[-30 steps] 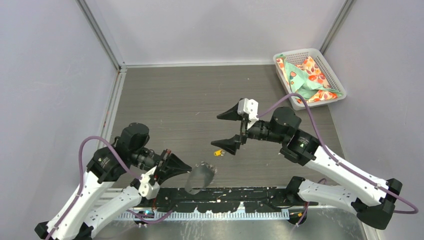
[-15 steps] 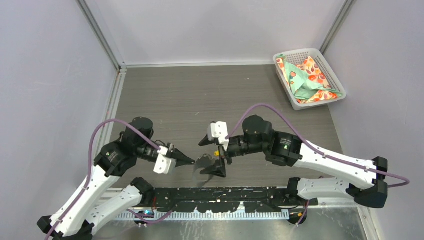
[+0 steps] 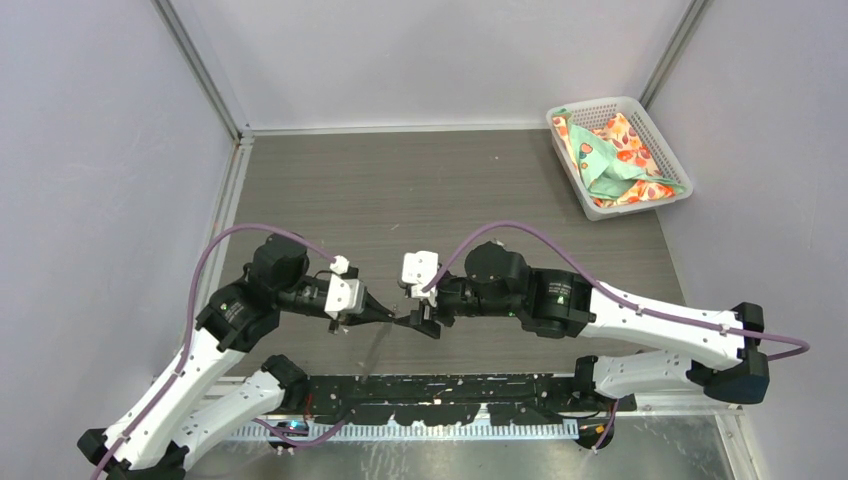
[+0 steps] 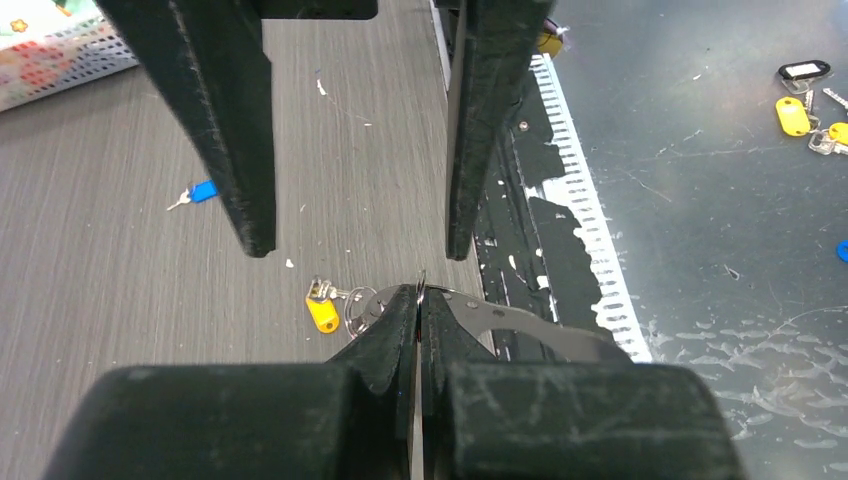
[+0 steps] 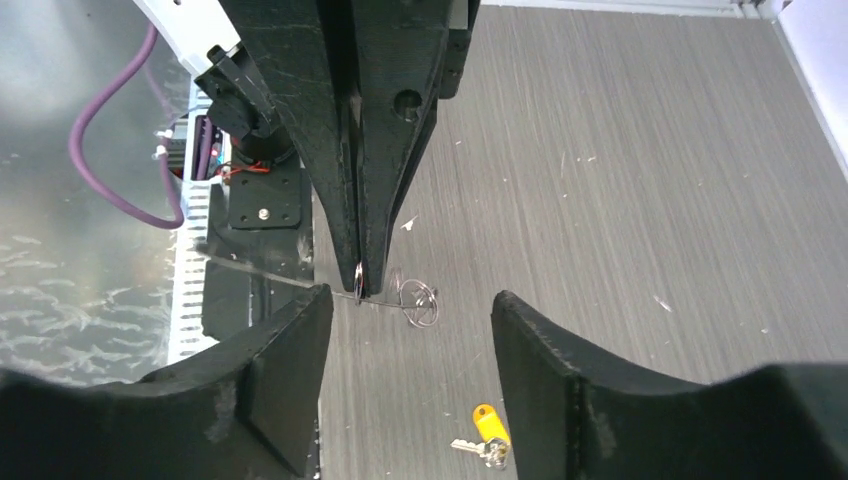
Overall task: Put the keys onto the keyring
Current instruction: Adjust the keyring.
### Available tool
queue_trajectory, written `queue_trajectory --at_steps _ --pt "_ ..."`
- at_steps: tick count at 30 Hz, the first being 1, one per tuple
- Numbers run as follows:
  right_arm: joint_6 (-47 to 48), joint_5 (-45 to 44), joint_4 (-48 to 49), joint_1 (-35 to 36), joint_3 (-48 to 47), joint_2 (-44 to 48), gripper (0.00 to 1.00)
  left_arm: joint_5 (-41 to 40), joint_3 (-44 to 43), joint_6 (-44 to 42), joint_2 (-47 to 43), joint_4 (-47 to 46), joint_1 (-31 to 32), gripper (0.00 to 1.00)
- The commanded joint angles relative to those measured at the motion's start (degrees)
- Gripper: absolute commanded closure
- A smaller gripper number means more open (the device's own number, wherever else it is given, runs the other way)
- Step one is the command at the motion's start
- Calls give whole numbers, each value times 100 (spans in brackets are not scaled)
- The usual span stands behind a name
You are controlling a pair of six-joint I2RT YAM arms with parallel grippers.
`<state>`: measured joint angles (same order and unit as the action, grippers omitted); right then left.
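Only a short arc of the keyring shows past the left gripper's fingers, so the robot's right gripper needs to pinch that arc [image 5: 359, 293] while the left gripper shifts its hold.
My left gripper [image 3: 388, 317] is shut on the keyring [image 4: 421, 287]; the thin metal ring stands edge-on between the pads and grey cord [image 4: 520, 322] trails from it. In the right wrist view the left gripper [image 5: 362, 285] pinches the ring [image 5: 358, 279], with a thin wire running to small rings [image 5: 420, 302]. My right gripper [image 3: 420, 310] is open and empty, its fingers [image 4: 235, 140] on either side of the left gripper's tip. The yellow-headed key [image 5: 485, 424] lies on the table below; it also shows in the left wrist view [image 4: 322, 313]. The blue-headed key [image 4: 202, 191] lies further off.
A white basket [image 3: 640, 115] holding patterned cloth stands at the back right. A black strip [image 3: 450, 385] runs along the table's near edge, by the arm bases. Spare keys with tags [image 4: 795, 112] lie on the dark surface beyond that edge.
Both arms have come together at the table's near middle. My left gripper moved slightly toward the back with the keyring; my right gripper swung left and now brackets the left gripper's tip.
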<state>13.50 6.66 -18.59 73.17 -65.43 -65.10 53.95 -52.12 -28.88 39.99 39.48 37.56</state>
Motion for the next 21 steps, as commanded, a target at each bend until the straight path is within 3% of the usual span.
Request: queue_trajectory --at_steps 1,3,4,7,9,12,14,16,21 --pt "13 -200 391 87 -143 -22 32 -20 -97 315 -3 -343 16 100" --pt "3 -109 331 88 -128 -56 34 -53 -112 324 -8 -336 20 100" --pt "-4 -43 294 86 -136 -72 40 -53 -114 329 -15 -335 15 100" --pt "-23 70 191 85 -202 -159 68 -3 -130 355 -18 -349 16 100" --pt "-22 113 117 87 -268 -204 81 2 -147 362 -17 -347 16 100" --pt "-76 139 138 93 -279 -211 83 -1 -179 350 -22 -325 14 100" --pt "-133 147 186 90 -242 -190 73 -12 -187 352 -28 -320 22 100" --pt "-173 169 254 88 -166 -134 72 -38 -193 340 -26 -309 15 100" --pt "-241 212 331 88 -62 -35 79 -38 -210 340 -10 -335 14 100"
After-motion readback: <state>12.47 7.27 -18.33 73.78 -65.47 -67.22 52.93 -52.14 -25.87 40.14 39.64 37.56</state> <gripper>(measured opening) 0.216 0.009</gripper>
